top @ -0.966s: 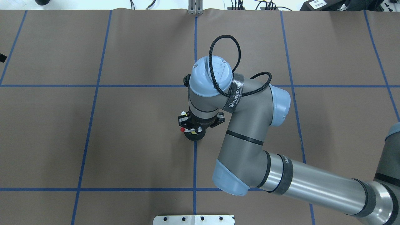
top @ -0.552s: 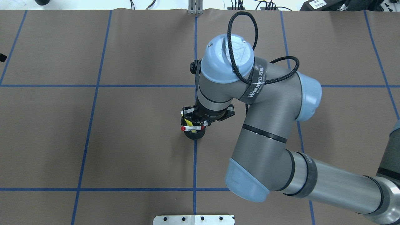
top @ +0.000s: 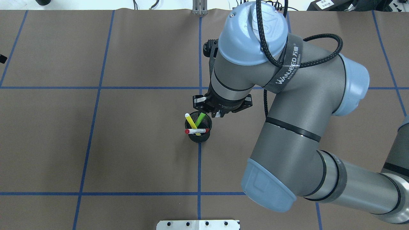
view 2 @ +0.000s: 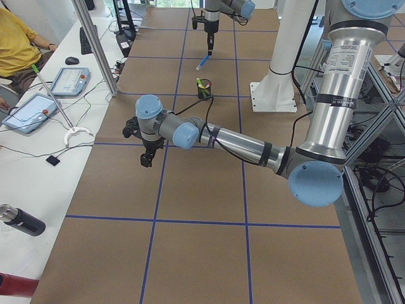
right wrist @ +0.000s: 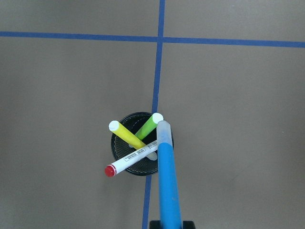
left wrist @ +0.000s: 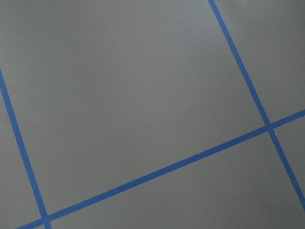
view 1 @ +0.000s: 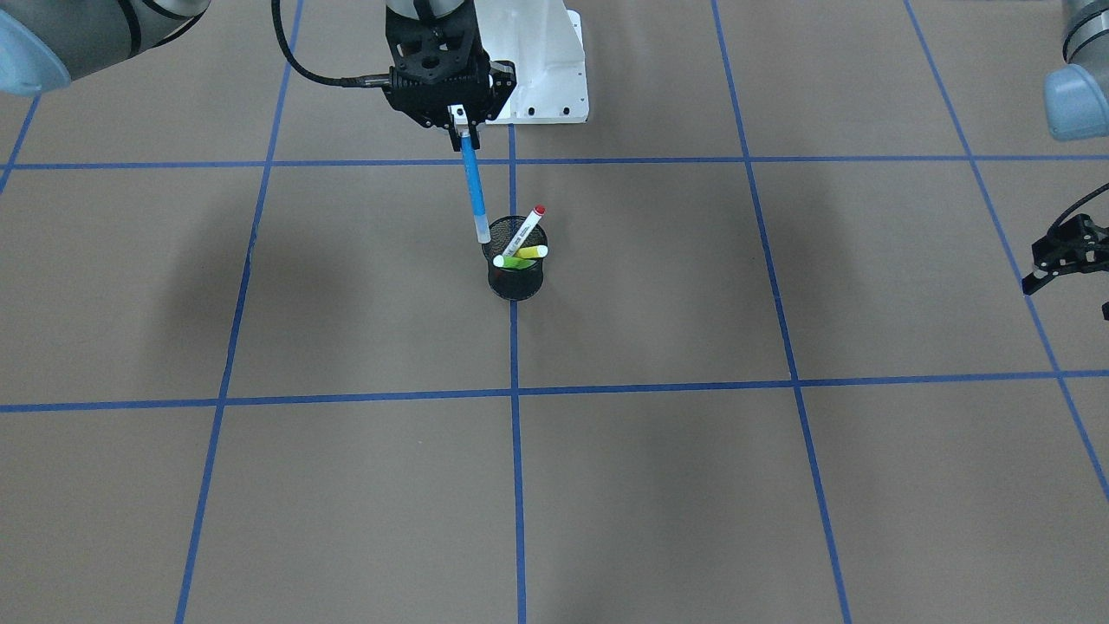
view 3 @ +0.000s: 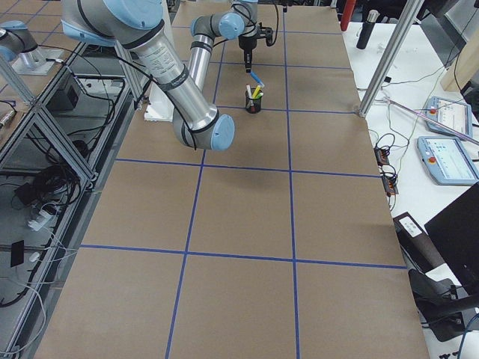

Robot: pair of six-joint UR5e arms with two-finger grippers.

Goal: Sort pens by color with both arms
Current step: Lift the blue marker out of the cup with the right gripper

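My right gripper will set the blue pen down in the square across the cup from the pedestal [view 1: 380, 514], away from my left gripper.
A black mesh cup [view 1: 517, 282] stands on a blue tape line at the table's middle. In it lean the red-capped white pen [view 1: 527, 227], the yellow highlighter [view 1: 531, 252] and the lime green highlighter [view 1: 511, 261]. My right gripper [view 1: 462, 130] is shut on the top end of the blue pen [view 1: 474, 195]. The pen hangs at a slant, its clear cap just over the cup's rim [right wrist: 119, 157]. The right wrist view shows the blue pen [right wrist: 167, 186] above the cup. My left gripper [view 1: 1061, 260] hovers far off over bare mat; I cannot tell how its fingers stand.
The white pedestal base [view 1: 541, 78] stands behind the cup. Blue tape lines [left wrist: 157, 171] divide the brown mat into squares. Beyond the far edge are a metal post [view 2: 95, 44], tablets [view 2: 69, 79] and a seated operator [view 2: 16, 44].
The right arm has risen and drawn back from the cup, and the blue pen has come up out of it. The yellow and green highlighters now show in the cup.
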